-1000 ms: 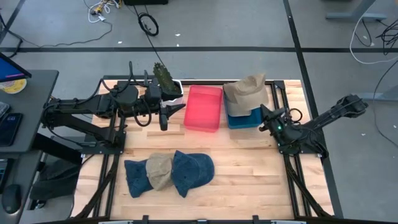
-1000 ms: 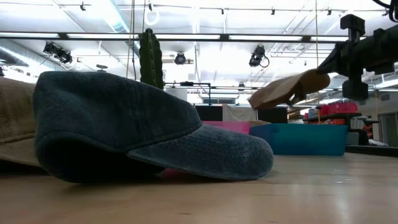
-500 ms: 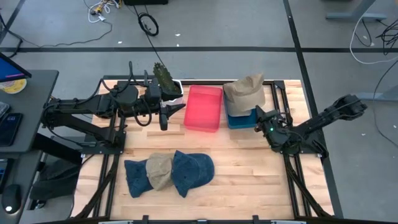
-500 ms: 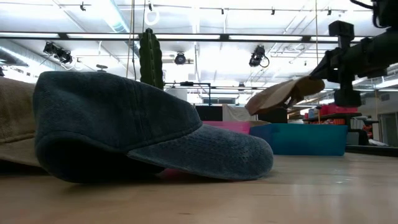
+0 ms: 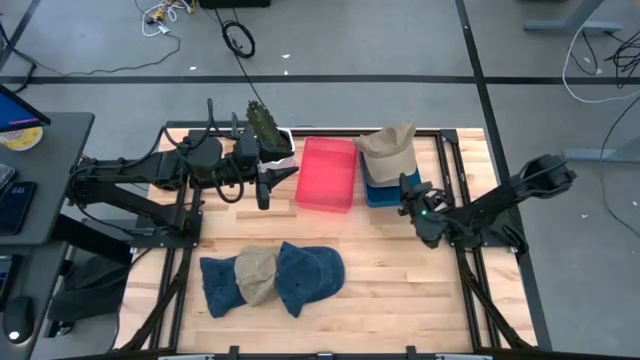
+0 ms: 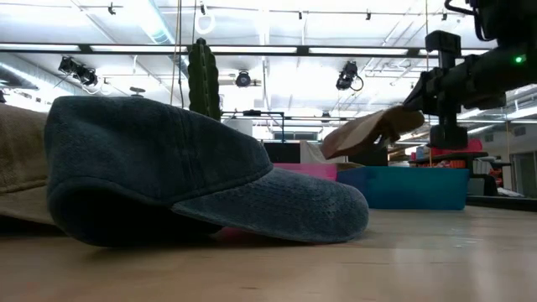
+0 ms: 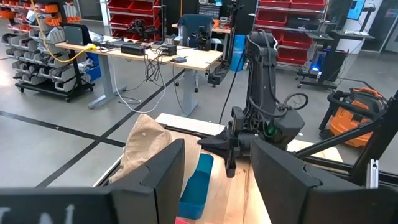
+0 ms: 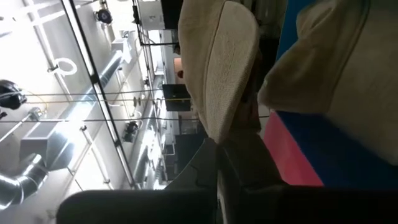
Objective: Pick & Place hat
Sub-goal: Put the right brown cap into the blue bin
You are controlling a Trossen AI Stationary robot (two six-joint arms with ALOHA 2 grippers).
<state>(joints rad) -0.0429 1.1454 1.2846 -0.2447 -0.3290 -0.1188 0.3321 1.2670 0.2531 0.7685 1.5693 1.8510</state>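
I need to use my right gripper to place the tan hat, which hangs above the bin's rim now, in the blue bin (image 5: 381, 163), near the pink bin.
A tan hat (image 5: 388, 150) hangs over the blue bin (image 5: 384, 192) at the table's far right, with my right gripper (image 5: 404, 190) shut on it; in the low view the hat (image 6: 369, 132) floats above the bin's rim (image 6: 403, 172). My left gripper (image 5: 264, 188) stands open and raised at the far left, with nothing between its fingers (image 7: 163, 174). Near the front edge three more hats overlap on the table: a blue hat (image 5: 312, 274), a tan hat (image 5: 255, 274) and another blue hat (image 5: 217, 286). My right gripper pinches a flat tan edge of the hat, seemingly its brim (image 8: 219, 81), between its two fingers. The fingers reach in about level from the table's right side. The hat sticks out beyond them toward the table's left and appears lifted clear above the blue bin.
A pink bin (image 5: 328, 172) sits left of the blue bin at the far edge. A green cactus-like plant in a white pot (image 5: 266, 126) stands beside my left gripper. Bare wood lies between the bins and the front hats.
My right gripper has gone toward the table's left edge and sunk a little, taking the tan hat with it; the hat hangs lower and farther left over the blue bin.
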